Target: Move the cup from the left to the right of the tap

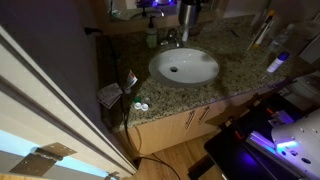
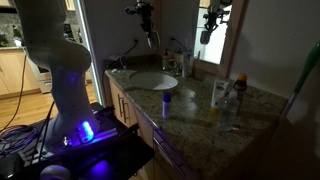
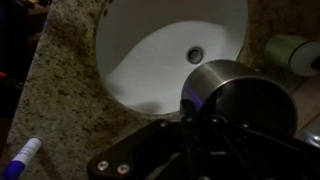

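Note:
Next, I put the steel cup, which hangs over the basin now, down on the granite counter [image 1: 204, 35] behind the basin, on the other side of the tap from the green soap bottle.
A shiny steel cup [image 3: 240, 95] fills the lower right of the wrist view, and my gripper [image 3: 195, 122] is shut on its rim wall. The cup hangs over the back edge of the white oval basin [image 3: 170, 45]. In both exterior views the gripper [image 1: 190, 14] [image 2: 148, 30] is raised above the back of the basin [image 1: 183, 66] [image 2: 152, 80]. The small chrome tap [image 1: 172, 38] [image 2: 175, 58] stands behind the basin, below the gripper. A green soap bottle [image 1: 152, 38] [image 3: 290, 50] stands beside the tap.
The granite counter [image 1: 240, 70] carries bottles [image 2: 218, 93] and a blue-capped item [image 2: 167, 100] at one end, and small items [image 1: 128, 82] at the other. A small white bottle with a blue cap stands on the counter. A mirror [image 2: 215, 30] backs the counter.

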{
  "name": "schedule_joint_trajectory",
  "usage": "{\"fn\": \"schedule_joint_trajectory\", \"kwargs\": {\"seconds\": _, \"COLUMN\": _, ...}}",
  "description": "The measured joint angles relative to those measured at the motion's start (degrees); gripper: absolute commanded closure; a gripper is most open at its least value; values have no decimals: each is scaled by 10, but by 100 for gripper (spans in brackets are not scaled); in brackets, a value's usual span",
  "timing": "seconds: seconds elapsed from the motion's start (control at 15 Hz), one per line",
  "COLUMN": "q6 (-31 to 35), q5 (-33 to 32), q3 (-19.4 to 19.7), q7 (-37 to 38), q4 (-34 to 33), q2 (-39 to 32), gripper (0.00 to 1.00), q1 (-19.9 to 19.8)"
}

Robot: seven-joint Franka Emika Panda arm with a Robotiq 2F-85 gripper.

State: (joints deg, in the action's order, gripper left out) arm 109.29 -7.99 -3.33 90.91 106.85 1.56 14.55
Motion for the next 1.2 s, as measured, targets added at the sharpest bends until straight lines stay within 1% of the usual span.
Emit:
{"fn": "schedule_joint_trajectory", "kwargs": {"seconds": 0.13, "q6": 2, "q5": 30, "q3": 5, "q7": -10, "q4": 41, "q2": 51, "gripper": 94, "q1": -31}}
{"fn": "schedule_joint_trajectory", "kwargs": {"seconds": 0.2, "q6": 2, "q5": 37, "q3": 6, "q7": -14, "q4": 57, "q2": 71, "gripper": 99, "q1": -38}}
{"fn": "schedule_joint_trajectory", "kwargs": {"seconds": 0.27, "q6": 3, "q5": 40, "q3": 6, "q7": -14, "q4": 68, "q2": 84, "gripper": 99, "q1": -39}}
{"fn": "schedule_joint_trajectory", "kwargs": {"seconds": 0.4, "q6": 2, "q5": 39, "q3": 0, "q7": -11, "q4": 71, "q2": 87, "gripper": 99, "q1": -45}}
{"fn": "schedule_joint_trajectory", "kwargs": {"seconds": 0.47, "q6": 5, "q5": 38, "q3": -1, "q7": -1, "q4": 71, "q2": 81, "gripper": 99, "q1": -53}}
{"fn": "schedule_joint_trajectory", "kwargs": {"seconds": 0.6, "q6": 22, "q5": 35, "q3": 7, "q7": 26, "q4": 68, "q2": 62, "gripper": 99, "q1": -83}}
{"fn": "schedule_joint_trajectory", "kwargs": {"seconds": 0.87, "q6": 62, "q5": 36, "q3": 58, "q7": 42, "q4": 41, "q2": 0, "gripper": 99, "q1": -154}}
{"fn": "schedule_joint_trajectory", "kwargs": {"seconds": 0.93, "q6": 68, "q5": 43, "q3": 69, "q7": 50, "q4": 30, "q2": -19, "gripper": 94, "q1": -167}}
{"fn": "schedule_joint_trajectory", "kwargs": {"seconds": 1.0, "q6": 76, "q5": 60, "q3": 79, "q7": 58, "q4": 18, "q2": -39, "gripper": 94, "q1": -176}}
{"fn": "schedule_joint_trajectory", "kwargs": {"seconds": 1.07, "q6": 80, "q5": 73, "q3": 83, "q7": 63, "q4": 7, "q2": -56, "gripper": 99, "q1": -181}}
{"fn": "schedule_joint_trajectory", "kwargs": {"seconds": 1.2, "q6": 80, "q5": 78, "q3": 83, "q7": 70, "q4": -3, "q2": -72, "gripper": 99, "q1": -181}}
